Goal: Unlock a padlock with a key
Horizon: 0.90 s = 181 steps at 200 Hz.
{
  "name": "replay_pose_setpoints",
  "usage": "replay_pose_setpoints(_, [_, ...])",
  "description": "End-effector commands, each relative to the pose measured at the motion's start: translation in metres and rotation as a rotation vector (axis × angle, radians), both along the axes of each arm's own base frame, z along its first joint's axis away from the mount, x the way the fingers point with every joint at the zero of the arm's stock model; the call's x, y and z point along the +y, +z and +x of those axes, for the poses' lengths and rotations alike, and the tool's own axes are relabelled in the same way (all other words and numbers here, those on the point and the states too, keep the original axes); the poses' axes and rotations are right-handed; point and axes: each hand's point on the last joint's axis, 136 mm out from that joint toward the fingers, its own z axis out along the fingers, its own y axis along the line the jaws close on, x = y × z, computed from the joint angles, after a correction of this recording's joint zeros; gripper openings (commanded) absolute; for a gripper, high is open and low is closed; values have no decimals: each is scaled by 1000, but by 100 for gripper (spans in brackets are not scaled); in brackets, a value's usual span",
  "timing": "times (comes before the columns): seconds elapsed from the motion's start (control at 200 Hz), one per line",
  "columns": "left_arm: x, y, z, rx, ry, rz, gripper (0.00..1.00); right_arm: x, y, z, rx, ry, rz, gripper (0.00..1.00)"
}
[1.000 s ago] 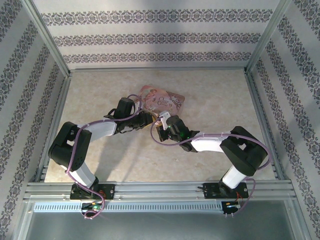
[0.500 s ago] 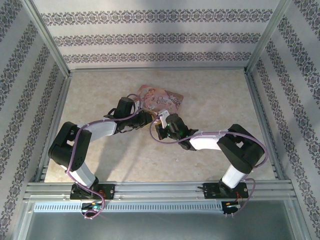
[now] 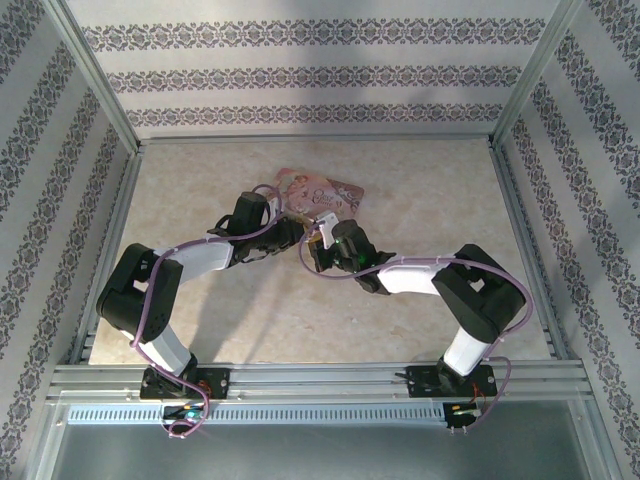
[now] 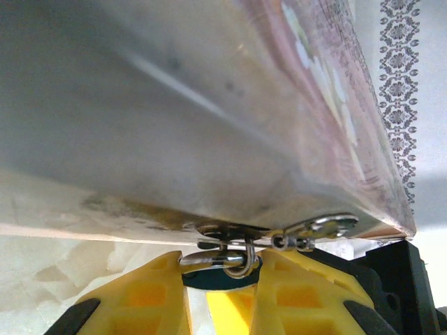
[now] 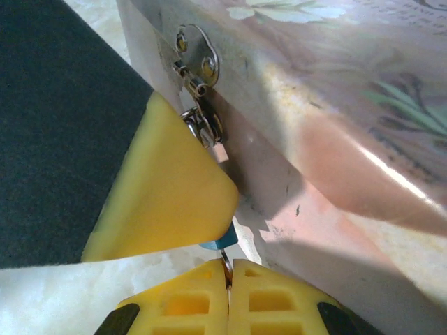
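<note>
My left gripper is holding the body of the padlock by its narrow edges. It should open, back away and take the padlock by its broad sides (image 4: 222,280).
The padlock (image 4: 222,279) has a teal body and a silvery shackle (image 4: 218,259) that hangs through the hasp loop on the pink tin (image 4: 209,105). My left gripper (image 4: 221,271) is shut on the padlock body, its yellow fingers (image 4: 147,296) on either side. In the right wrist view a corner of the padlock (image 5: 223,243) shows under the left gripper's yellow finger (image 5: 164,192). My right gripper (image 5: 229,271) is shut on the key (image 5: 226,264), a thin blade that points up into the padlock's underside. From above, the left gripper (image 3: 296,237) and right gripper (image 3: 319,247) meet at the tin's near edge.
The pink illustrated tin (image 3: 318,193) lies flat mid-table, its hasp plate (image 5: 196,56) facing the grippers. Metal frame rails (image 3: 300,378) run along the near edge and patterned walls (image 3: 300,75) enclose the table. Bare tabletop (image 3: 430,190) lies to the right and near side.
The right gripper has pushed a little left and farther in towards the left gripper. The tin has shifted slightly to the left. The left arm holds its place.
</note>
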Motion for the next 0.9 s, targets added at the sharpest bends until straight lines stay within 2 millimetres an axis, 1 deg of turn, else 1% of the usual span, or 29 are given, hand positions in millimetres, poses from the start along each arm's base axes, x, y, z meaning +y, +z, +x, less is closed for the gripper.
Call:
replay_pose_setpoints(0.0, [-31,7,-34,76,-147,-88,20,32,87,28,-211,27,213,1])
replay_pose_setpoints(0.075, [-31,4,-34,80,-143,-84,20,31,81,27,-193,21,213,1])
replay_pose_setpoints(0.22, [-32,-3,-32,90,-135,-88,20,21,57,22,-139,-16,191,1])
replay_pose_setpoints(0.52, [-39,-20,-32,120,-134,-105,19,2,7,-1,-22,-54,145,0])
replay_pose_setpoints(0.605, [-43,-25,-33,128,-142,-110,20,-2,0,-5,-9,-57,134,0])
replay_pose_setpoints(0.73, [-49,-34,-34,144,-144,-118,20,-5,-1,-4,1,-59,133,1])
replay_pose_setpoints(0.82, [-50,-37,-32,143,-131,-134,24,-6,-5,-3,27,-67,123,1])
replay_pose_setpoints(0.9, [-50,-36,-30,132,-124,-138,28,-7,-8,-4,51,-75,123,1])
